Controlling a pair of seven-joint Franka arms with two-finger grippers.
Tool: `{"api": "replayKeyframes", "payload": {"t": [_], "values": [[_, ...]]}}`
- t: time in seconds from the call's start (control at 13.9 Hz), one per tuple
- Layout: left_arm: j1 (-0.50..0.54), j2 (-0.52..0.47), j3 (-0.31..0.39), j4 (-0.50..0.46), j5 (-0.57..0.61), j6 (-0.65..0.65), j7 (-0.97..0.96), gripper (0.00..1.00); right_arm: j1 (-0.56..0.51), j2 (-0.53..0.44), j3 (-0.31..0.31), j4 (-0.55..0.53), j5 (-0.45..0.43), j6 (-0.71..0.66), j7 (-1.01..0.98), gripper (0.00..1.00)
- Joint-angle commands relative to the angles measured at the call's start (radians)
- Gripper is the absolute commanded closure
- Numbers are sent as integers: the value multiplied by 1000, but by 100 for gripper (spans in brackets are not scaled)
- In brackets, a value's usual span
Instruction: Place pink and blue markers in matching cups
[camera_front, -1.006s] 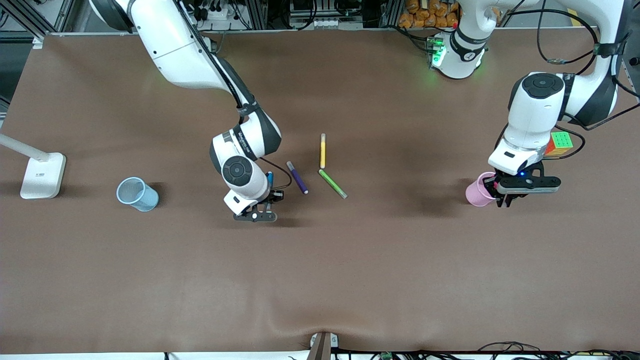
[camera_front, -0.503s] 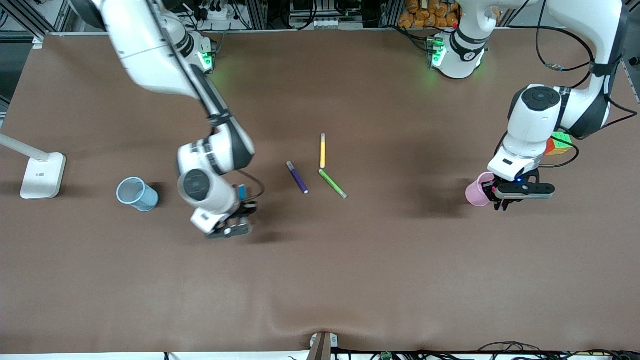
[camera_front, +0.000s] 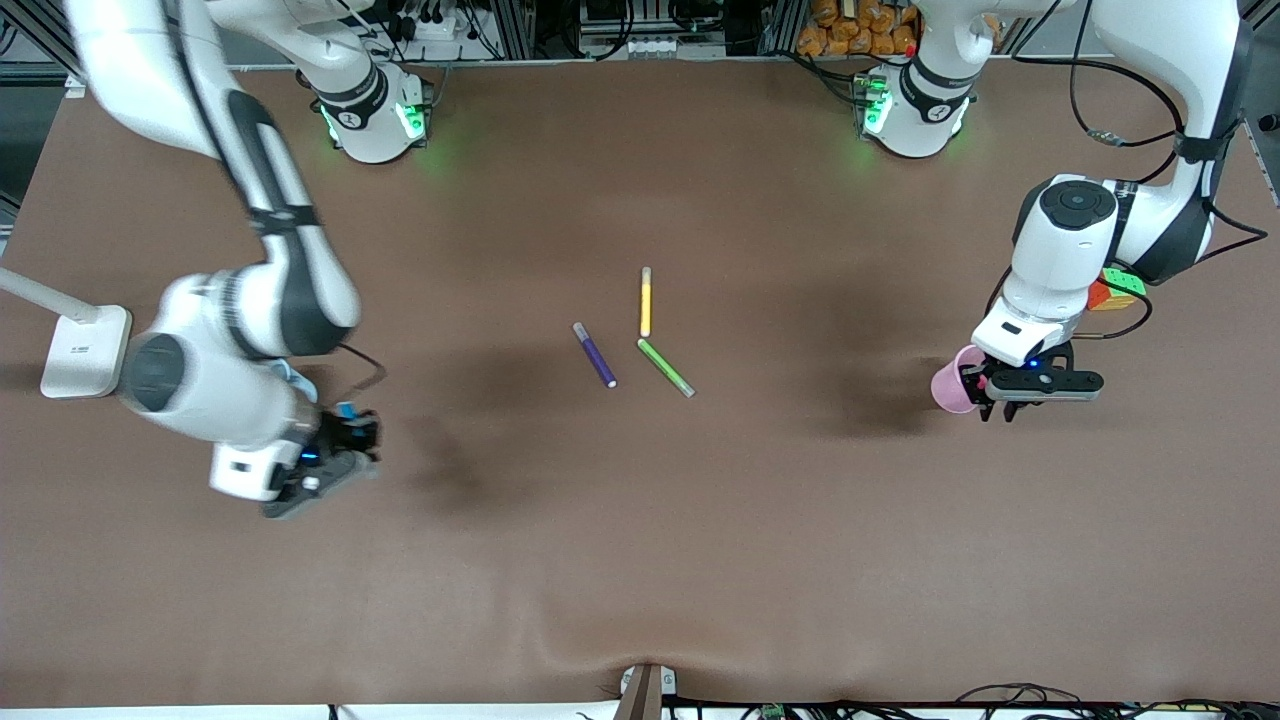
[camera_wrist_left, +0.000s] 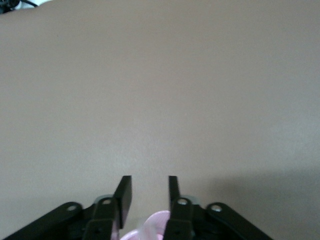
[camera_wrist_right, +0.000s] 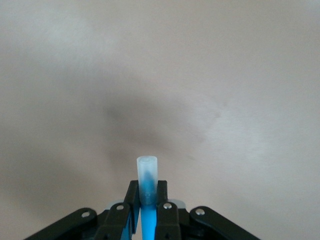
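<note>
Next, my right hand drops the blue marker inside the pale blue cup (camera_front: 277, 386), on the white lamp base's side of the table. The marker is now upright over the table.
My right gripper (camera_front: 345, 435) is shut on the blue marker (camera_front: 346, 410) and holds it upright over the table, beside where the pale blue cup (camera_front: 288, 374) stands. The right arm hides almost all of that cup. In the right wrist view the marker (camera_wrist_right: 147, 172) sticks out between the fingers (camera_wrist_right: 133, 192), greyish cap outward. My left gripper (camera_front: 1008, 400) is open beside the pale pink cup (camera_front: 948, 386), low over the table. In the left wrist view the cup's rim (camera_wrist_left: 156, 222) shows between the bases of the fingers (camera_wrist_left: 124, 187). The pink marker is in the pink cup, its clear cap end in view.
A dark purple pen (camera_front: 594, 354), a yellow pen (camera_front: 646, 301) and a green pen (camera_front: 665, 367) lie at mid-table. A white lamp base (camera_front: 85, 350) stands at the right arm's end. A colour cube (camera_front: 1115, 285) sits by the left arm.
My right arm has swung from beside the purple pen toward the right arm's end with the blue marker, and now covers the blue cup. My left gripper has hardly moved.
</note>
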Motion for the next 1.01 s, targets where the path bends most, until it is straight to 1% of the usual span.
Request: {"api": "replayKeyframes", "payload": {"t": [0.0,0.07,0.22,0.29,0.36,0.43,0.57,0.79,0.93], "values": [[15,-10,-9,29,25,6,-4,0,-136,-53,27,-47,70,-27,-427,100],[15,-13,-9,34,25,8,-2,0,-176,-55,26,-49,124,-46,-571,100],[12,-25,-12,55,25,2,-4,0,-250,-44,24,-49,269,-111,-854,100],[9,-25,-13,69,25,-1,-2,0,-272,-41,24,-49,349,-157,-975,100],[4,-25,-21,92,20,-27,-4,0,-290,-39,23,-50,409,-215,-1066,100],[4,-25,-44,119,6,-83,-4,0,-306,-36,23,-50,431,-279,-1117,100],[10,-28,-90,184,-64,-206,-2,0,-339,-32,23,-50,433,-402,-1128,100],[12,-25,-136,299,-181,-378,4,0,-396,-6,21,-53,430,-480,-1131,100],[7,-21,-157,356,-236,-455,6,0,-407,-1,21,-87,425,-482,-1140,100]]}}
